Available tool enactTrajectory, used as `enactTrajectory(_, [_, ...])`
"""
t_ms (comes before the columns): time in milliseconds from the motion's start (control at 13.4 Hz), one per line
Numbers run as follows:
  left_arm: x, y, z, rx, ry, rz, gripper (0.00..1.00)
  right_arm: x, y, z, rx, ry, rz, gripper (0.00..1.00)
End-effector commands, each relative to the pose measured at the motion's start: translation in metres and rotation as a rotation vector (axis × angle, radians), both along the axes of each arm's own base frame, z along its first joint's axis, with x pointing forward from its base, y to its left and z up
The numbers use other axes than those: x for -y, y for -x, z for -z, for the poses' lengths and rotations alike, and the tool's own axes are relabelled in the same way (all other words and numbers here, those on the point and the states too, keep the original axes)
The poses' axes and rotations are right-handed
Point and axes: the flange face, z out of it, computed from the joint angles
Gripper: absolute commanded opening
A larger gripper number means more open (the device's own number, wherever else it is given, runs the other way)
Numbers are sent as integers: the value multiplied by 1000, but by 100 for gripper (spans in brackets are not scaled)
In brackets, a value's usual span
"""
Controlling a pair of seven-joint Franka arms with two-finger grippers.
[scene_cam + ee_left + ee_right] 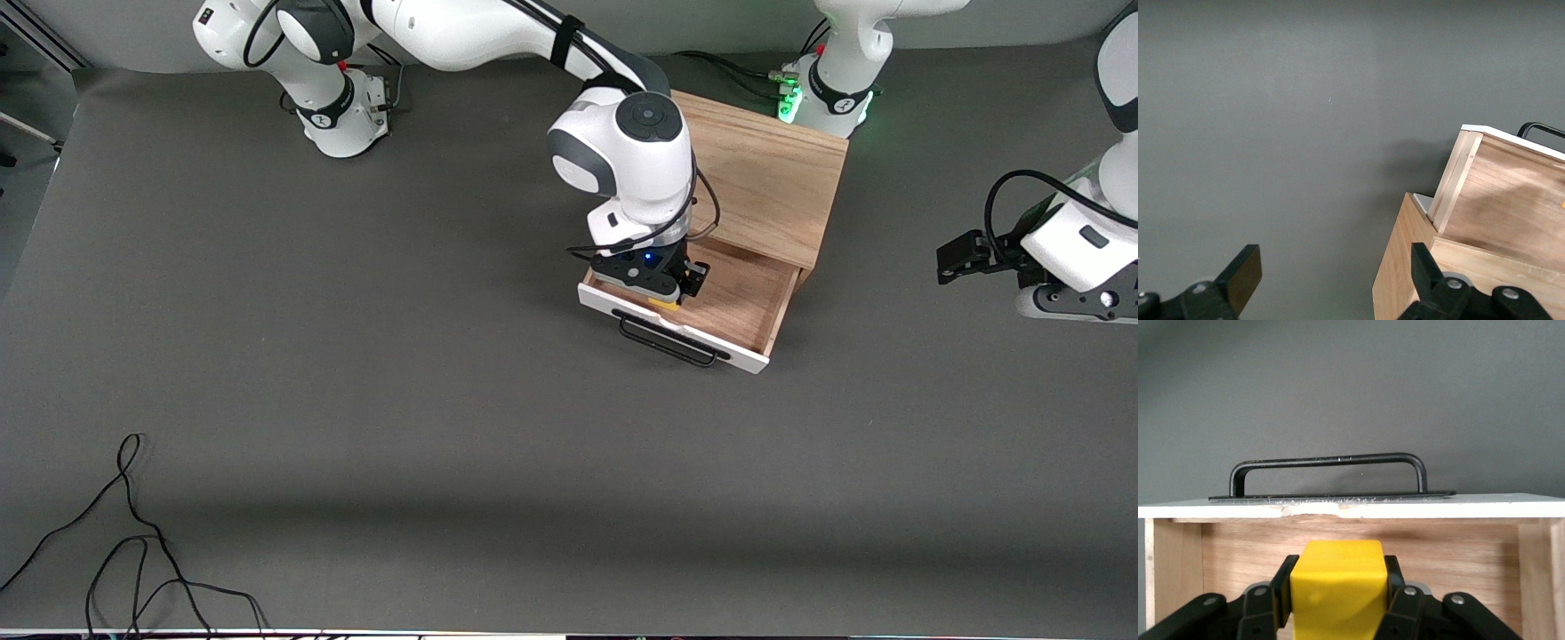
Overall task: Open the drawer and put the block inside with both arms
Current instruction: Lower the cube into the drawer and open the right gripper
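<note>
The yellow block will sit on the drawer's wooden bottom just behind the white front [661, 302] [1347, 565] after my right gripper lets it go.
The drawer [738, 307] of the light oak box [765, 178] stands pulled out, its white front and black wire handle [667, 342] toward the front camera. My right gripper [669, 298] is above the open drawer, shut on the yellow block [665, 303]. In the right wrist view the block [1337, 587] sits between the fingers, with the handle [1328, 477] and the drawer's wooden floor [1458, 560] past it. My left gripper [965, 260] is open and empty, over the bare table beside the box at the left arm's end; the drawer's side [1501, 200] shows in its wrist view.
A loose black cable [133, 551] lies on the grey table near the front camera at the right arm's end. The left arm's base [827, 93] glows green next to the box.
</note>
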Motion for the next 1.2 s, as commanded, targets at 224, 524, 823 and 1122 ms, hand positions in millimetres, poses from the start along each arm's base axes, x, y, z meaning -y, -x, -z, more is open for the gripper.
enactTrajectory(224, [3, 3, -1, 3, 5, 18, 100, -15, 13, 17, 26, 22, 4, 0])
enactTrajectory(524, [3, 3, -1, 2, 5, 18, 100, -15, 13, 31, 15, 36, 1, 17])
enactTrajectory(823, [3, 3, -1, 3, 5, 18, 100, -15, 13, 36, 11, 40, 3, 40])
enactTrajectory(1122, [3, 3, -1, 3, 5, 18, 100, -19, 20, 43, 85, 107, -51, 100])
